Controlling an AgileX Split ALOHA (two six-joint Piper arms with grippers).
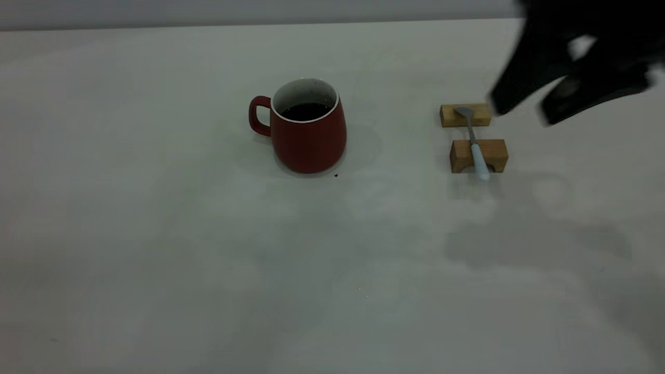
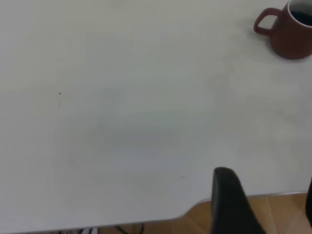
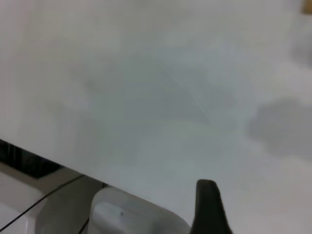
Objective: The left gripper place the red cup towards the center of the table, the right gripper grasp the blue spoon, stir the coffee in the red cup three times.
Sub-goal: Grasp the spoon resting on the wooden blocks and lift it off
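Note:
The robot's right gripper needs to next go to the blue spoon and grab its handle at the near wooden block (image 1: pixel 480 163).
The red cup (image 1: pixel 306 136) stands upright near the middle of the table (image 1: pixel 156 234), handle to the left, with dark coffee (image 1: pixel 305 110) inside. To its right the blue spoon (image 1: pixel 474 141) lies across two tan wooden blocks, bowl on the far one. My right gripper (image 1: pixel 519 111) hovers just right of the far block, open and holding nothing; one of its fingers (image 3: pixel 207 204) shows in the right wrist view. My left gripper (image 2: pixel 268 209) is open and empty above the table's rounded corner, far from the red cup (image 2: pixel 287 34).
The far block (image 1: pixel 465 115) and near block (image 1: pixel 478 155) carry the spoon. A small dark speck (image 1: pixel 336 175) lies by the cup's base. A grey-white module (image 3: pixel 131 214) sits under the right wrist.

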